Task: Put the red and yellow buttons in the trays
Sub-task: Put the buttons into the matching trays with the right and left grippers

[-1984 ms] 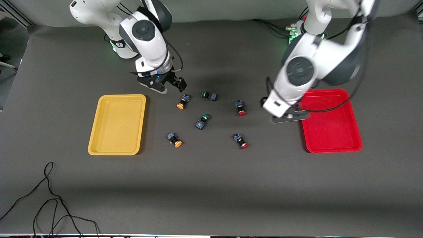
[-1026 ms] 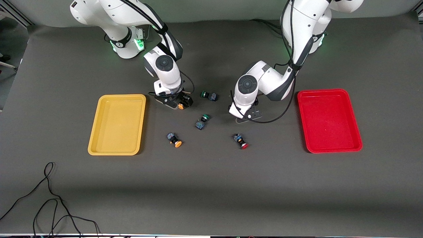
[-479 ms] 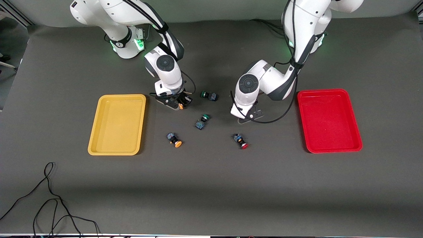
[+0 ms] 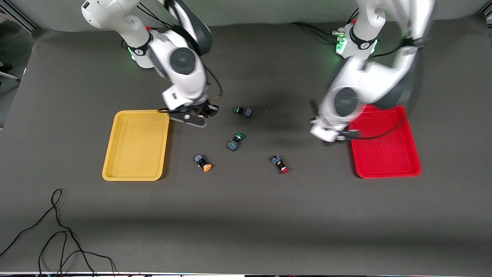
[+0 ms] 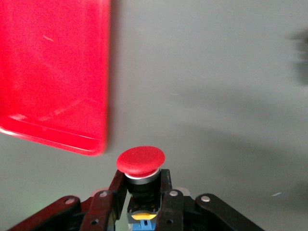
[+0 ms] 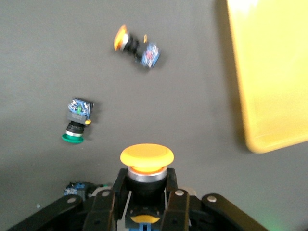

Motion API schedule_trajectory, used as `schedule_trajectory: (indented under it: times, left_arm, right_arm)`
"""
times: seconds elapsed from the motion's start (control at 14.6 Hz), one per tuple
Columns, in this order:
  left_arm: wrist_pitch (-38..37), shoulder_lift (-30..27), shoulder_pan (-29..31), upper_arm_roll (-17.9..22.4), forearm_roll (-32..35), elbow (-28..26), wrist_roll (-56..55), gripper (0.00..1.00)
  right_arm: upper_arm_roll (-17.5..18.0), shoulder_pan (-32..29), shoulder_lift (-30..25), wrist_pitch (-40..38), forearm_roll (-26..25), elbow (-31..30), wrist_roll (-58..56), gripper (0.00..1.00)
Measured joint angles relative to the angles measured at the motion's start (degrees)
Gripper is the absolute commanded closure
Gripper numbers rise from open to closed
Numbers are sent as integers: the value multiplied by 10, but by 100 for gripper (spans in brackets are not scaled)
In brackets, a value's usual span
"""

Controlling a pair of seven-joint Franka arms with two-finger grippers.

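Next, I let go of the yellow button, now held beside the tray's corner, with my right gripper inside the yellow tray, slightly off its middle (image 4: 127, 154) toward the black cable.
My right gripper (image 4: 203, 112) is shut on a yellow-capped button (image 6: 147, 158) and holds it above the table, just beside a corner of the yellow tray (image 4: 136, 144). That tray also shows in the right wrist view (image 6: 269, 72). My left gripper (image 4: 337, 136) is shut on a red-capped button (image 5: 140, 161) and holds it above the table at the red tray's (image 4: 384, 146) rim; the tray also shows in the left wrist view (image 5: 53, 72). A second yellow button (image 4: 203, 162) and a second red button (image 4: 280, 164) lie on the table between the trays.
Two green-capped buttons (image 4: 243, 111) (image 4: 235, 141) lie on the table between the trays. A black cable (image 4: 57, 234) lies near the front edge at the right arm's end of the table.
Both grippers have lifted off the table, each with its button. The right one has moved toward the yellow tray. The left one has swung toward the red tray.
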Motion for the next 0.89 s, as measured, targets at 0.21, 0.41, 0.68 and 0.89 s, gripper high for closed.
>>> schedule_trajectory:
  times: [0.21,0.41,0.68,0.89]
  left_arm:
    - [3,-22,122,4,26,-30,174,100]
    - [99,-16,203,5,54,-96,270,100]
    - [224,1,242,5,62,-198,299,100]
    - [268,4,242,-1,63,-232,299,100]
  right_arm:
    - [-83,-3,-6,-51,0,50,-196,91]
    - [-186,-6,-2,-53,0,53,-366,91]
    - [-285,-17,7,-14,9,28,-485,91]
    - [-297,-62,25,81,78,-50,-581,91]
